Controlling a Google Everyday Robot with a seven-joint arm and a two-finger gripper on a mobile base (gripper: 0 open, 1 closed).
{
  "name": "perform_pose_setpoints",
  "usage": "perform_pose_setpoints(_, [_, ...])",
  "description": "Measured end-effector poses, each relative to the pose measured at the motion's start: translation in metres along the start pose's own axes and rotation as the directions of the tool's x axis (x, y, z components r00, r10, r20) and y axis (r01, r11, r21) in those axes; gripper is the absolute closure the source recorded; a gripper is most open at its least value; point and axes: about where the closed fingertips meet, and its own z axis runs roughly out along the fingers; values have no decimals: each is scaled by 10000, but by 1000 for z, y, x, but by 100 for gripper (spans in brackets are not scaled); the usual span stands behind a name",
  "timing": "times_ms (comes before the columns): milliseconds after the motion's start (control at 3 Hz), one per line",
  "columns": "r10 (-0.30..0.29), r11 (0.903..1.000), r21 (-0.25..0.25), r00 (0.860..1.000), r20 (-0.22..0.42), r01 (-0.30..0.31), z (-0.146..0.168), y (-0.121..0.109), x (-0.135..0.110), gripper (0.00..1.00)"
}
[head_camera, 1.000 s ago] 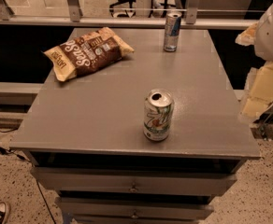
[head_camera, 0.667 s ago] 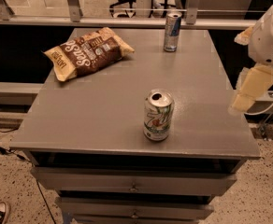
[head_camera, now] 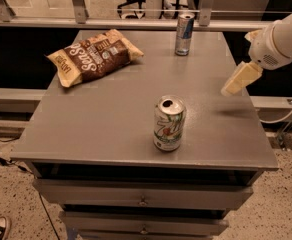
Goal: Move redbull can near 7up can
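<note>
The slim redbull can standing near the far edge of the table will have my gripper close on it at the middle of the redbull can (head_camera: pixel 184 35).
The redbull can (head_camera: pixel 184 33), slim and silver-blue, stands upright at the far edge of the grey table (head_camera: pixel 101 124), right of centre. The 7up can (head_camera: pixel 169 123), wider, white with green lettering and an opened top, stands upright near the front edge. My gripper (head_camera: pixel 240 79) hangs from the white arm at the right, above the table's right edge. It is well to the right of and nearer than the redbull can, and holds nothing.
A brown snack bag (head_camera: pixel 93 56) lies on the far left part of the table. A metal railing (head_camera: pixel 136 21) runs behind the table. Drawers (head_camera: pixel 141 200) sit under the tabletop. A cable (head_camera: pixel 291 109) hangs at the right.
The arm and gripper have moved up and to the left, from beside the table's right edge to above it. The cans and the bag have not moved.
</note>
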Motion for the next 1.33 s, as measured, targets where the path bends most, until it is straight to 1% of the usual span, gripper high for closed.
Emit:
perform_pose_setpoints(333, [772,9965,199,9853,1522,-812,35,-40,-17,0])
perform_pose_setpoints(667, [764,9966,193,9855,1512,-802,35,-39,-17,0])
perform_pose_setpoints(1000, [763,9965,144,9697,2322,-819,55,-44,-40,0])
perform_pose_setpoints(1333, [1136,9917,187,9336,3399,-1275,79,-66,-70,0])
